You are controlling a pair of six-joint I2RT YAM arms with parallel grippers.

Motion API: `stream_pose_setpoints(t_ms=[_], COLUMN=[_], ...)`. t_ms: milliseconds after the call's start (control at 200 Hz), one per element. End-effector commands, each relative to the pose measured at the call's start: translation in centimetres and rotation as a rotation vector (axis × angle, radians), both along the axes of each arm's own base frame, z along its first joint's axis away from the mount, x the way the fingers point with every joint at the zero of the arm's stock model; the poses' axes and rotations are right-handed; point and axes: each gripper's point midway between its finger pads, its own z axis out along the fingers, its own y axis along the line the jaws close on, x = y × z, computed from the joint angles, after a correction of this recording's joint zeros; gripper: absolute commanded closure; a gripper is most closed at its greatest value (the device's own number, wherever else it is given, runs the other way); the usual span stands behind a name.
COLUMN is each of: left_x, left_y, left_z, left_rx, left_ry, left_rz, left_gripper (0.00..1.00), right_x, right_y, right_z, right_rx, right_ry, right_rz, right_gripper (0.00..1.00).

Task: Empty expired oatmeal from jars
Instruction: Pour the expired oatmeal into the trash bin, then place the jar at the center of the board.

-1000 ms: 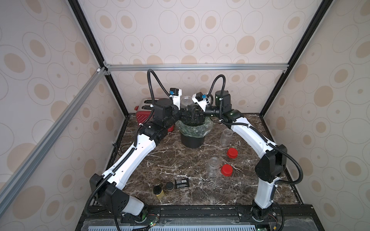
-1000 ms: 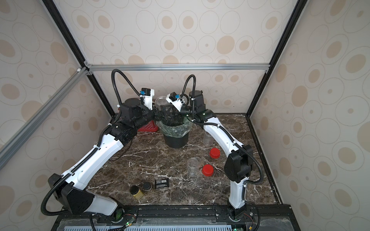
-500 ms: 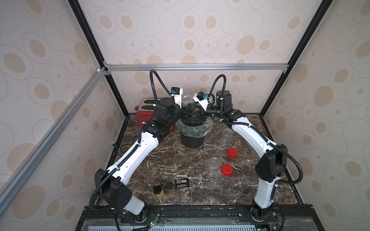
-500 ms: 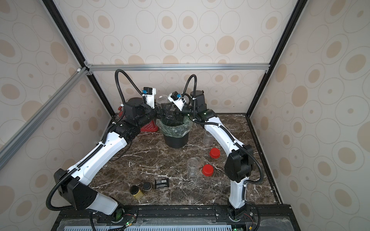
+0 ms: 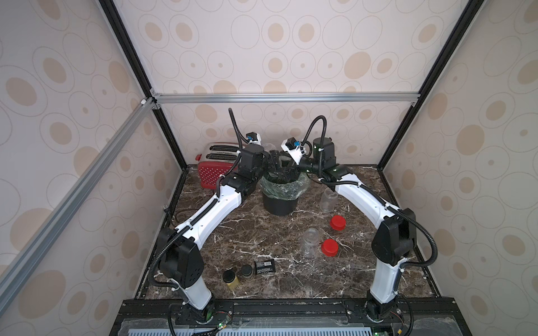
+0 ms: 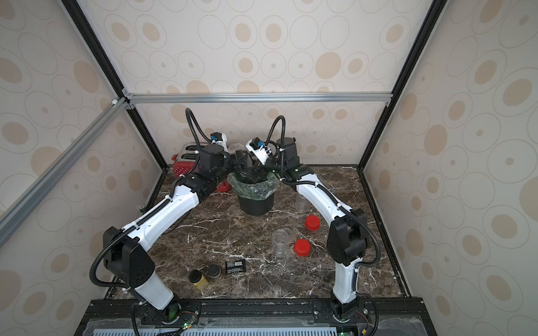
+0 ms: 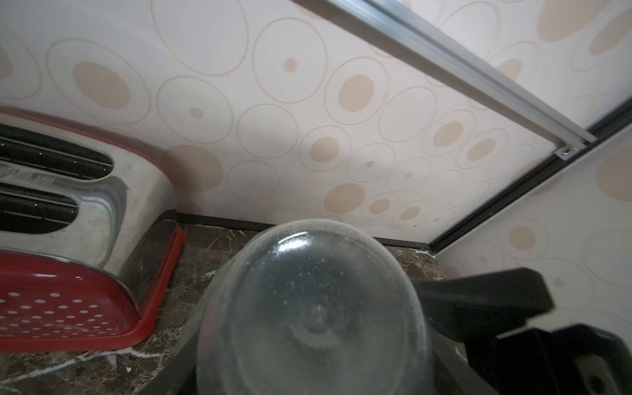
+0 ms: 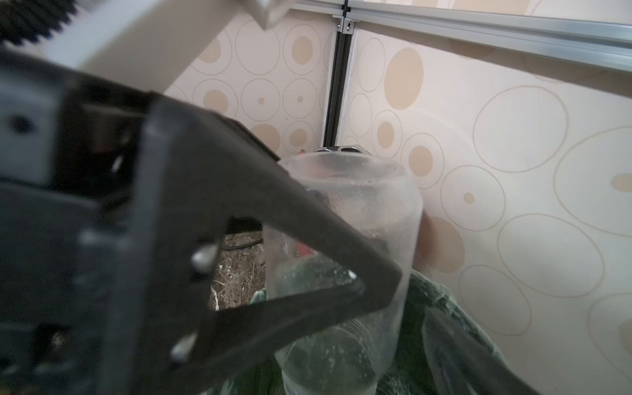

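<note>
My right gripper is going to close on the open end (image 8: 332, 376) of the clear jar, since my left gripper already has hold of the jar closer to its base.
A clear jar (image 8: 345, 219) hangs mouth-down over the black bin (image 5: 279, 203) with its green liner. My left gripper (image 5: 272, 159) is shut on the jar, whose round base (image 7: 314, 307) fills the left wrist view. My right gripper (image 5: 287, 169) stands open beside the same jar, and its fingers (image 8: 461, 352) are off the wall. Only pale dust clings inside; the oatmeal is out of view. Two more open jars (image 5: 328, 200) (image 5: 310, 243) stand upright and look empty, with two red lids (image 5: 337, 222) (image 5: 329, 247) beside them.
A red and silver toaster (image 5: 217, 165) stands at the back left, close to my left arm. Two small black-lidded spice jars (image 5: 230, 279) (image 5: 247, 272) and a flat black packet (image 5: 265, 266) lie near the front. Walls close in on three sides.
My left gripper has stayed over the bin, closed on the upturned jar. My right gripper has stayed open beside the jar.
</note>
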Motion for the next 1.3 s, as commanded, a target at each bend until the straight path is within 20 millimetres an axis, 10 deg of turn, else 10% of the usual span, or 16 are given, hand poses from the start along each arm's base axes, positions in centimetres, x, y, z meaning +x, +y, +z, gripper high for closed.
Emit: stream_pose_setpoints(t_ms=[0,551,1292], left_x=[0.9,3.0,3.0], left_y=[1.1,0.7,-1.7], left_z=[2.5,3.8,7.2], left_rx=[-0.117,-0.679,-1.120], left_ry=[-0.013,0.136,0.181], left_rz=[0.093,-0.010,-0.191], left_gripper=[0.69,0.60,0.60], right_x=[-1.0,-0.9,1.5], right_y=[-1.1,-6.4,-6.5], right_z=[4.9,7.5,5.6], right_rx=[0.087,0.519,0.665], right_ry=[-0.078,0.636,0.705], right_rz=[-0.062,-0.232,-0.198], right_gripper=[0.01,0.04,0.02])
